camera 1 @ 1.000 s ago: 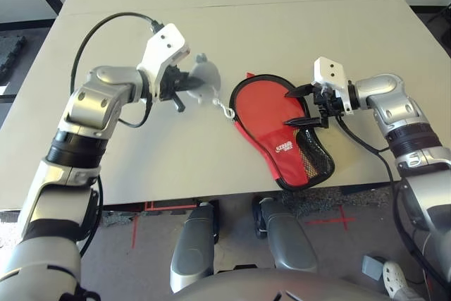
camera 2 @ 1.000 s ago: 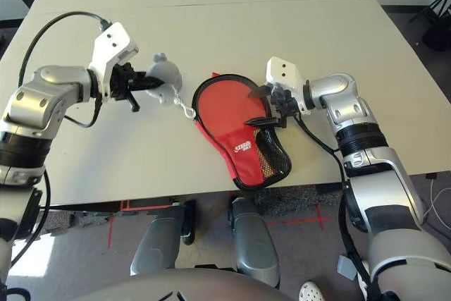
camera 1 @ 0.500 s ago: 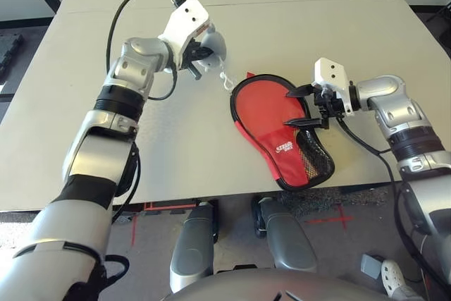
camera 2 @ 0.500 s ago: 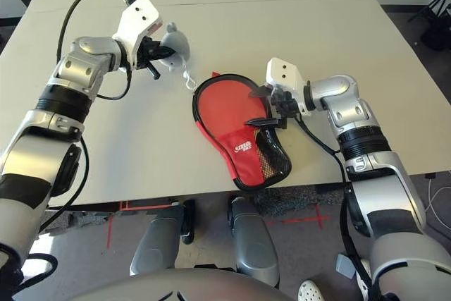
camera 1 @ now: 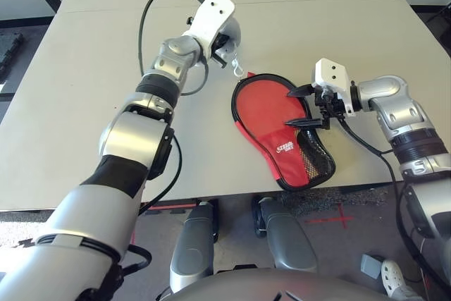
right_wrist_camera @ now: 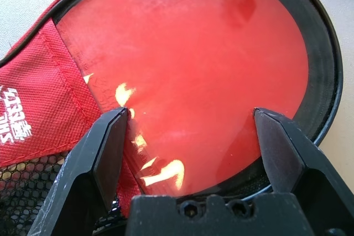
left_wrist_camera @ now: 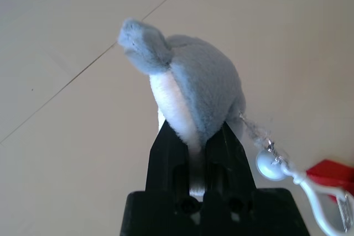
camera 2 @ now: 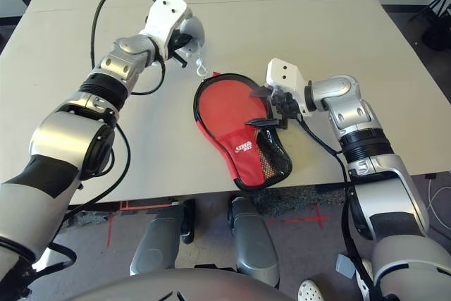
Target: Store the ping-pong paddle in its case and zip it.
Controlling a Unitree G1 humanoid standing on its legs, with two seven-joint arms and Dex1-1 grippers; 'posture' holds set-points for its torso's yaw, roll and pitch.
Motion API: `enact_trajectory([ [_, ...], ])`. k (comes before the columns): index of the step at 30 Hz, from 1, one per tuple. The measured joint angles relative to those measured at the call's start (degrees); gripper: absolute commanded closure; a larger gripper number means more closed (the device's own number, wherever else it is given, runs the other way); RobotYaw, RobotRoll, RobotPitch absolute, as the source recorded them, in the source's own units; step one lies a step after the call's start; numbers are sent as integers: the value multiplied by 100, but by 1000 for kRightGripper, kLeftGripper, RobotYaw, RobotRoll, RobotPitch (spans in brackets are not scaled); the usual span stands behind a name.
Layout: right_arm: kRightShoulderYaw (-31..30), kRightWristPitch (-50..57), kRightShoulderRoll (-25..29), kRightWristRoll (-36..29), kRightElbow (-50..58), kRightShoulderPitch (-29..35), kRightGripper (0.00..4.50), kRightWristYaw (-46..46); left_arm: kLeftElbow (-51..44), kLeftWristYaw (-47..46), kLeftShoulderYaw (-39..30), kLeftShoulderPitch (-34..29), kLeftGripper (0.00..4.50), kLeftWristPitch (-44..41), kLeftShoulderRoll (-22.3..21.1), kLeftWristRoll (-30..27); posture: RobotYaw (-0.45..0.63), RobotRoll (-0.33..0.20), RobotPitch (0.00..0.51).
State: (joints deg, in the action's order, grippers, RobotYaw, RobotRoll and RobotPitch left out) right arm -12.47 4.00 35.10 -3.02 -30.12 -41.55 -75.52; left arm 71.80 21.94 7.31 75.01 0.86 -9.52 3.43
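Observation:
My left gripper will let go of the plush charm on the bare table (camera 1: 258, 44) (left_wrist_camera: 240, 109) just beyond the case's round far end.
The case (camera 1: 280, 147) lies flat near the table's front edge, red side up, with its mesh pocket toward me. Inside its black zipper rim shows the glossy round red face of the ping-pong paddle (right_wrist_camera: 193, 42); the handle is hidden under the red fabric. My left gripper (left_wrist_camera: 193, 136) is shut on a grey and white plush charm (camera 1: 230, 33). It holds the charm above the table just beyond the case's far left edge. A thin chain and a white clasp (camera 1: 237, 70) hang from the charm toward the case. My right gripper (camera 1: 292, 109) stands open over the right side of the round face.
The beige table (camera 1: 317, 26) stretches far beyond the case, with a seam line across it. The case sits close to the front edge. Black cables loop off both wrists.
My left arm has swung the plush charm away from me and to the right, from left of the case to its far edge. The right arm and the case have stayed put.

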Motion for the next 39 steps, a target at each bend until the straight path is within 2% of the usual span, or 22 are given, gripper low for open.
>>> enact_trajectory([
  [15, 13, 114, 90, -6, 310, 163, 0, 121, 373, -912, -435, 347, 4447, 309, 1061, 83, 4, 0, 219],
  [23, 17, 167, 118, -8, 383, 195, 0, 159, 494, -1023, -530, 494, 4449, 372, 1488, 103, -8, 0, 221],
  [31, 21, 205, 152, -7, 432, 220, 0, 184, 535, -1011, -622, 569, 4450, 373, 1827, 110, -22, 0, 219],
  [39, 29, 222, 171, -7, 495, 256, 0, 226, 535, -753, -583, 573, 4450, 445, 1872, 132, -36, 0, 219],
])
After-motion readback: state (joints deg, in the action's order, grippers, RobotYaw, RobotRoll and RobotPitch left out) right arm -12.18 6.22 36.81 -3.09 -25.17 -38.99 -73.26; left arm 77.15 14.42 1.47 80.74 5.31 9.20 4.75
